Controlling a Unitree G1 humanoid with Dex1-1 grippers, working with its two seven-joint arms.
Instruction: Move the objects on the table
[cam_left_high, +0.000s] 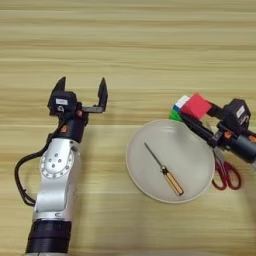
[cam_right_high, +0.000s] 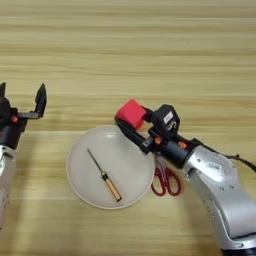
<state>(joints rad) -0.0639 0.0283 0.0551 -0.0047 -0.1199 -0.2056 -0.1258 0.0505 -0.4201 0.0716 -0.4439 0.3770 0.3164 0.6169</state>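
Next, I release the small red cube from my right gripper on the round beige plate (cam_left_high: 186, 150), next to the thin screwdriver.
My right gripper (cam_right_high: 131, 119) is shut on the small red cube (cam_right_high: 131, 113), holding it just above the far right rim of the round beige plate (cam_left_high: 190, 150). Right behind the red cube, the multicoloured puzzle cube (cam_left_high: 179, 106) shows only its white, blue and green edges. Inside the plate the thin screwdriver (cam_left_high: 164, 170) lies slanted, amber handle toward me. The red-handled scissors (cam_left_high: 226, 174) lie on the table (cam_left_high: 130, 45) right of the plate, partly under my right arm. My left gripper (cam_left_high: 82, 89) stands open and empty at the left.
My left arm (cam_left_high: 56, 180) stretches along the left side of the table; a black cable (cam_left_high: 21, 175) loops beside it. Bare wood extends across the far half.
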